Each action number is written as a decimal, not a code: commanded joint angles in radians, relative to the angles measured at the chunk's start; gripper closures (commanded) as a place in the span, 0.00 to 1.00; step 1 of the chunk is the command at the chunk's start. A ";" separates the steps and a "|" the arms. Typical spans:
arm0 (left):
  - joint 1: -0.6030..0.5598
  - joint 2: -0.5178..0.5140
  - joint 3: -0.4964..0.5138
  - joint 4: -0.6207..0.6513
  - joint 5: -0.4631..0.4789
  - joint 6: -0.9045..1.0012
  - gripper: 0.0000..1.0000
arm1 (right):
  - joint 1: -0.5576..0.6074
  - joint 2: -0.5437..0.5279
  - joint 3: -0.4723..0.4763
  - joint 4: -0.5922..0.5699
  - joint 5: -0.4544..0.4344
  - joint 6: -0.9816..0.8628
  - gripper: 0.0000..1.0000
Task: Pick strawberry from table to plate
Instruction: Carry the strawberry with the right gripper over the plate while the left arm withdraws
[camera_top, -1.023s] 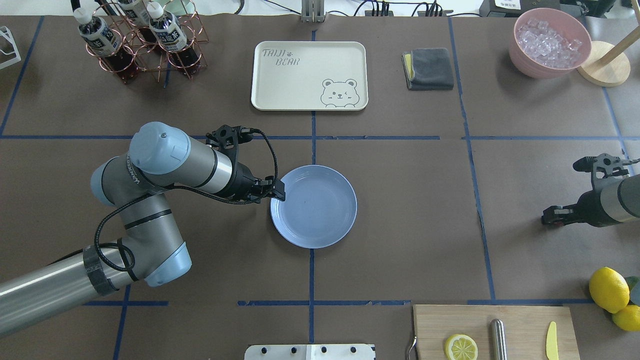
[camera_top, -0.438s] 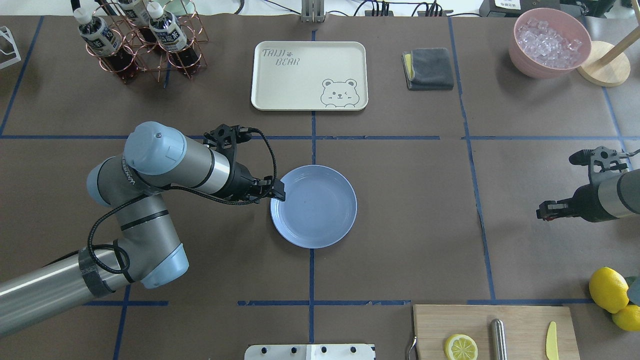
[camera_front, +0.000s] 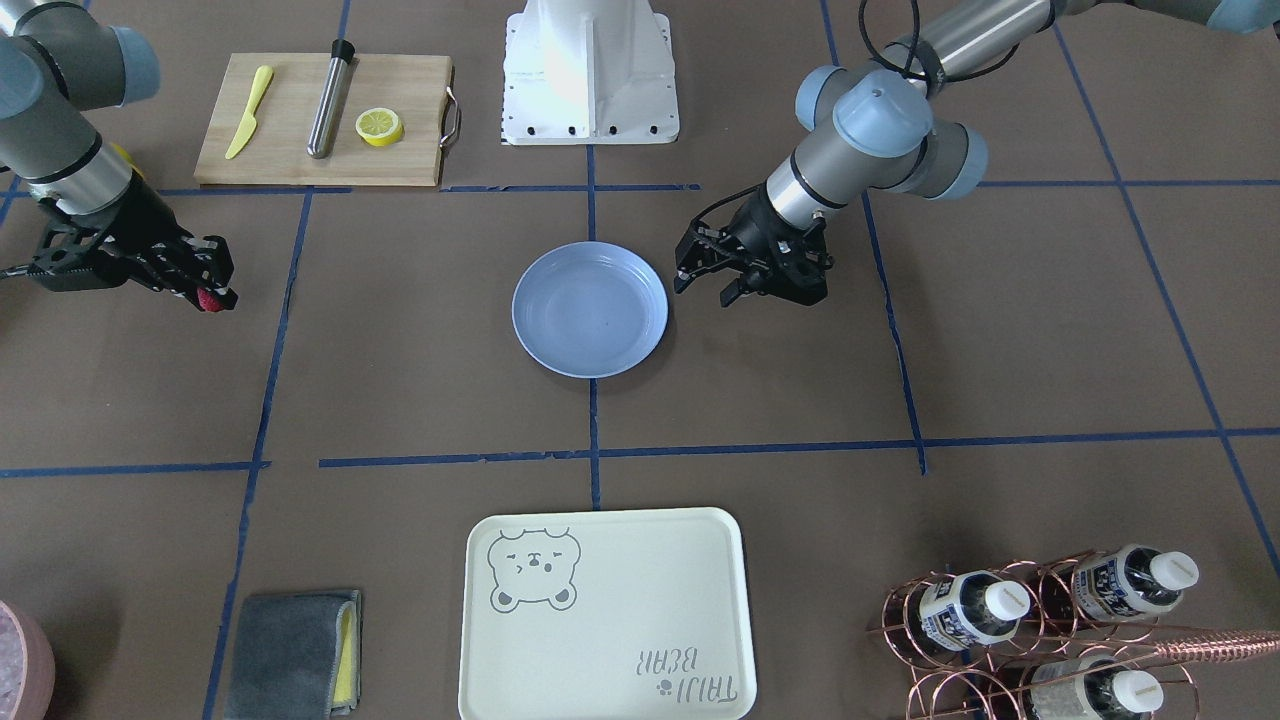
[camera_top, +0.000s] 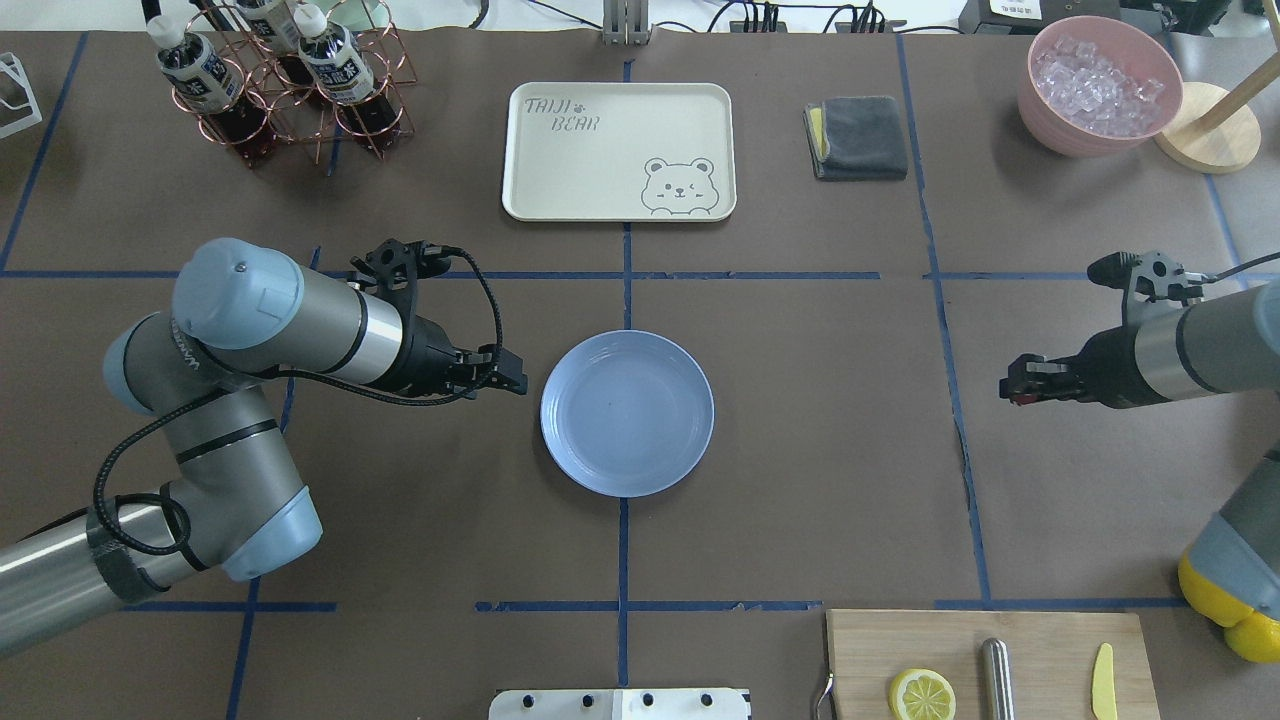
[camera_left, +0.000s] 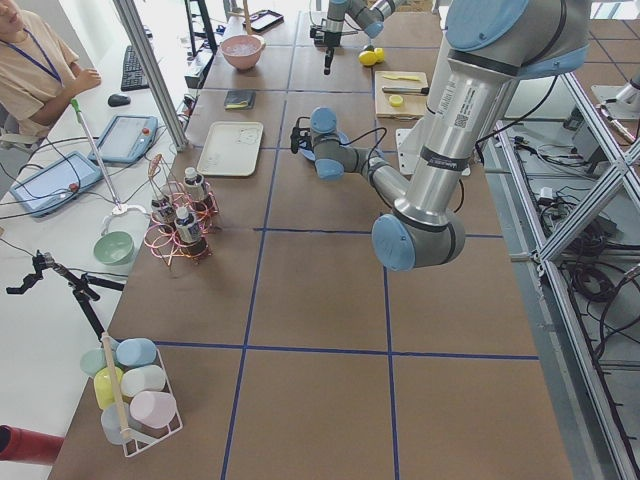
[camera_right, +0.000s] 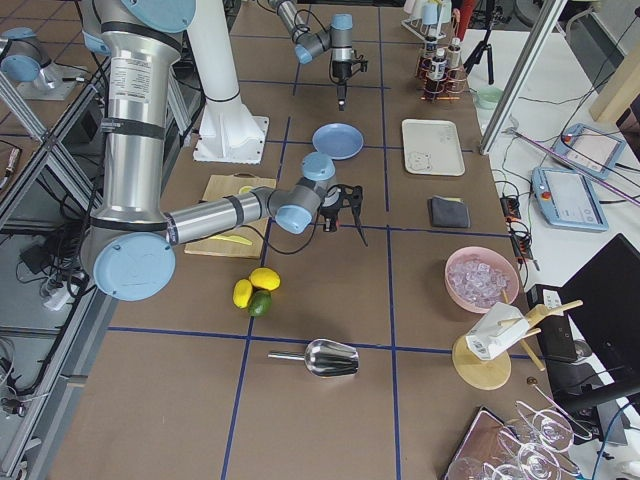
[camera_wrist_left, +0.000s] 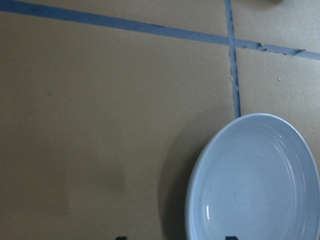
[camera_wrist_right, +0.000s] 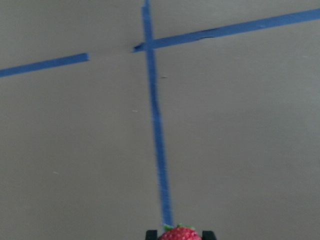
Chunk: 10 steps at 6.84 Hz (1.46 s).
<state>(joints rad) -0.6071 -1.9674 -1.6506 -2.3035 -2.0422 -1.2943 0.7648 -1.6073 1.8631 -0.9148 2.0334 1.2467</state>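
My right gripper is holding the strawberry. It will let go of it on the middle of the light blue plate (camera_front: 589, 314).
The strawberry (camera_wrist_right: 180, 234) is a small red berry pinched between the fingertips of my right gripper (camera_top: 1010, 391), which is shut on it and hangs above the brown table (camera_top: 830, 450) well to the right of the plate. The same berry (camera_front: 211, 299) shows at that gripper's tip in the front view. The light blue plate (camera_top: 627, 413) lies empty at the table's middle. My left gripper (camera_top: 516, 383) is open and holds nothing, a short gap to the left of the plate's rim (camera_wrist_left: 200, 170).
A cream bear-print tray (camera_top: 618, 150) lies beyond the plate. A grey cloth (camera_top: 858, 137), a pink bowl of ice (camera_top: 1098, 85) and a bottle rack (camera_top: 280, 80) stand along the far edge. A cutting board (camera_top: 990, 660) and lemons (camera_top: 1255, 635) sit near right.
My left gripper has drawn back from the plate's rim to the left. The right arm has carried the strawberry leftward, closer to the plate.
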 joint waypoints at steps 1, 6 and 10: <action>-0.080 0.100 -0.029 0.003 -0.010 0.146 0.28 | -0.089 0.243 0.002 -0.192 -0.059 0.146 1.00; -0.186 0.183 -0.044 0.004 -0.027 0.329 0.28 | -0.288 0.709 -0.238 -0.457 -0.254 0.342 1.00; -0.201 0.203 -0.044 0.001 -0.042 0.329 0.28 | -0.328 0.797 -0.360 -0.458 -0.269 0.376 1.00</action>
<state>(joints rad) -0.8079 -1.7659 -1.6950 -2.3023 -2.0841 -0.9649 0.4466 -0.8312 1.5210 -1.3718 1.7654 1.6187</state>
